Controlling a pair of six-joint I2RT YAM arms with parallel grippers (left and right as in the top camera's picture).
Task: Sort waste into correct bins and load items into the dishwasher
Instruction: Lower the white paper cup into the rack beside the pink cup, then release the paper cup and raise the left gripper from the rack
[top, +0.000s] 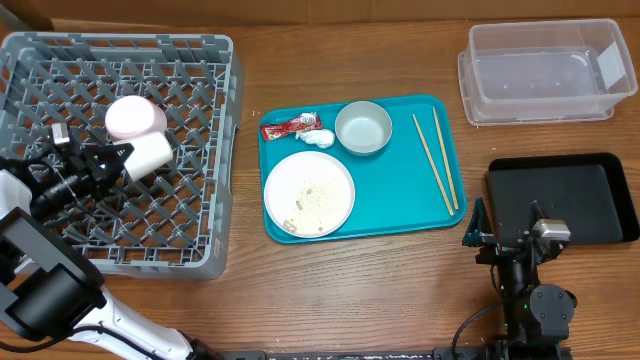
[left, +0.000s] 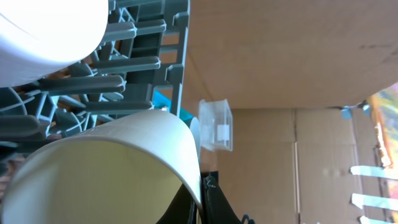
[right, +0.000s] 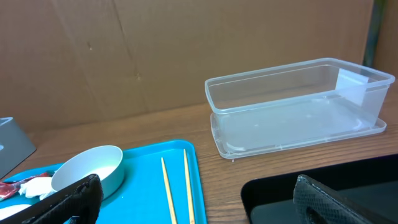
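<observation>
The small white cup, now on its side over the rack, will go from my left gripper into the grey dish rack (top: 143, 167), close beside the upside-down pink cup.
My left gripper (top: 122, 159) is shut on the rim of a small white cup (top: 150, 155), which lies on its side over the grey dish rack (top: 200, 215). The left wrist view shows the cup (left: 112, 168) pinched between the jaws (left: 203, 193). A second cup, a pale pink one, sits upside down in the rack. On the teal tray (top: 400, 205) are a white plate (top: 309, 194) with rice scraps, a bowl (top: 363, 127), chopsticks (top: 437, 160), a red wrapper (top: 290, 127) and a tissue wad (top: 318, 137). My right gripper (top: 505, 238) is open and empty beside the black tray (top: 565, 195).
The clear tub (top: 545, 70) stands at the back right and also shows in the right wrist view (right: 298, 106). That view also shows the chopsticks (right: 177, 186), the bowl (right: 93, 168) and the black tray (right: 348, 186). Cardboard walls ring the table.
</observation>
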